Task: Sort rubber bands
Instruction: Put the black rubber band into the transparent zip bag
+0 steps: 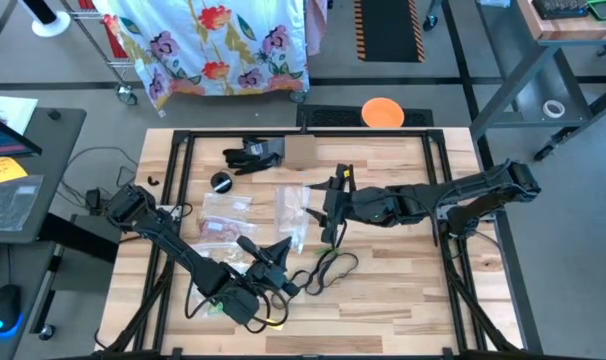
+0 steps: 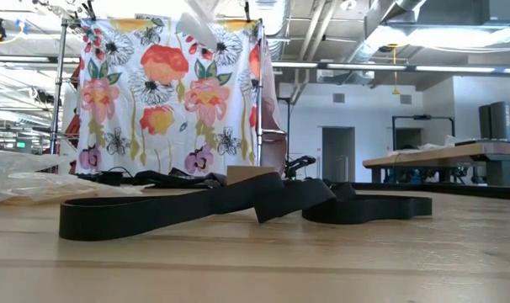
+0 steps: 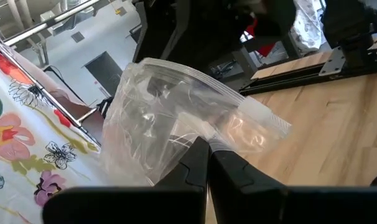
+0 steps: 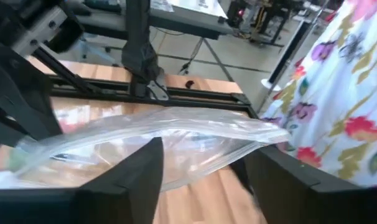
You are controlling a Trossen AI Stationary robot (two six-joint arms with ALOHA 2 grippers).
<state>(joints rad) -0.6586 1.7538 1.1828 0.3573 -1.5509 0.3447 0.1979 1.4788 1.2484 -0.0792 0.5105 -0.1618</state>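
Observation:
The bag's opening stretches across the spread fingers of the robot's right gripper, so that gripper should pinch the zip edge's corner [image 4: 279, 133] before the left gripper fetches a black loop.
A clear zip bag [image 1: 294, 215] hangs in the air over the table's middle, between my two grippers. My left gripper [image 3: 207, 155] comes from the near left and is shut on it. My right gripper [image 4: 207, 177] reaches in from the right and stands open, one finger [image 4: 142, 171] on each side of the bag's long edge [image 4: 195, 127]; whether they touch it I cannot tell. Reddish rubber bands show inside two flat clear bags [image 1: 228, 205] [image 1: 219, 230] that lie on the table left of the middle. My left gripper pinches the bag's clear film [image 3: 198, 134] between its two shut fingers, a little below the zip strip [image 3: 251, 109]. The fingers lie about level. The bag stands up and away from the fingertips, crumpled and clear of the table.
Black flat loops [image 1: 328, 268] [image 2: 238, 206] lie near the front middle. A black glove [image 1: 251, 155], a cardboard piece [image 1: 299, 150] and a small dark round thing [image 1: 221, 181] lie at the far side. A black frame [image 1: 453, 190] rims the table. Bare wood lies at the right.

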